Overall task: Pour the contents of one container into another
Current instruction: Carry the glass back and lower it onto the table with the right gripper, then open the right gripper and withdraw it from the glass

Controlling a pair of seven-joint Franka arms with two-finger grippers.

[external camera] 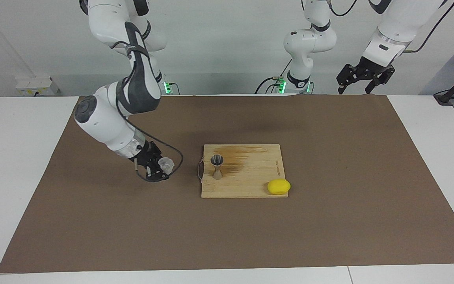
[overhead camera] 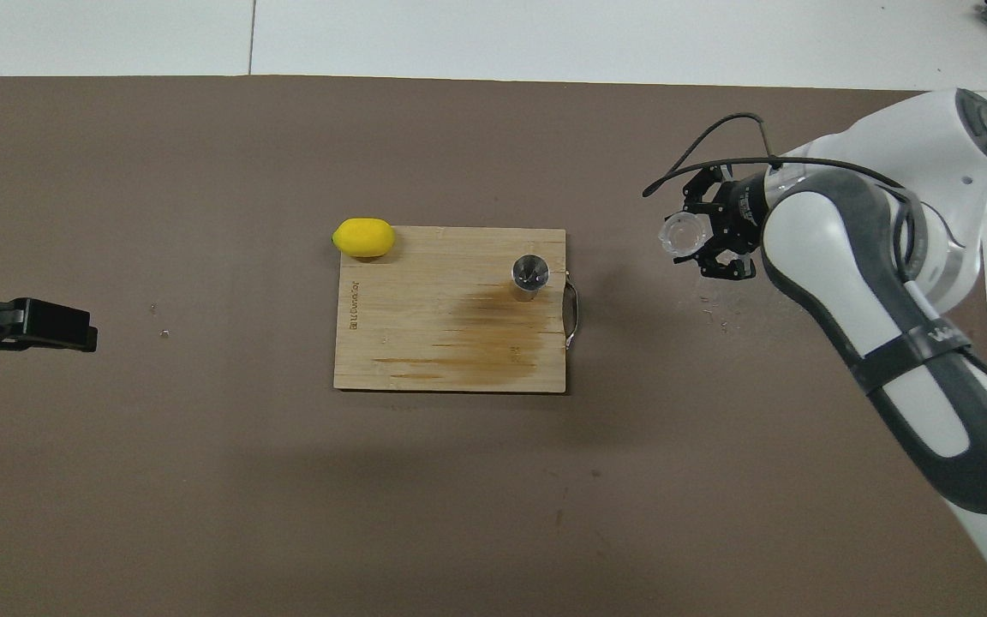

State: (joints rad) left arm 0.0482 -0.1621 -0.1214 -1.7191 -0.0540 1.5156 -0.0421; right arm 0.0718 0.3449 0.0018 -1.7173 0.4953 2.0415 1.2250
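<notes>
My right gripper has the tumbler. Once it lets go, the tumbler will rest on the brown mat, level with but well off the metal handle [overhead camera: 764,299].
The clear glass tumbler [external camera: 166,163] is held in my right gripper [external camera: 159,170], which is shut on it low over the brown mat, beside the cutting board toward the right arm's end of the table. In the overhead view the tumbler [overhead camera: 682,233] shows its open mouth in front of the right gripper [overhead camera: 710,242]. The steel jigger [external camera: 216,167] stands upright on the board near its handle edge and also shows in the overhead view [overhead camera: 530,276]. My left gripper [external camera: 356,87] waits, open and empty, raised at the left arm's end; it also shows in the overhead view [overhead camera: 74,327].
The wooden cutting board [external camera: 250,179] has a dark stain and a metal handle [external camera: 200,170] on the edge toward the tumbler. A yellow lemon [external camera: 278,186] sits at the board's corner farthest from the robots, toward the left arm's end. The brown mat [external camera: 329,221] covers the table.
</notes>
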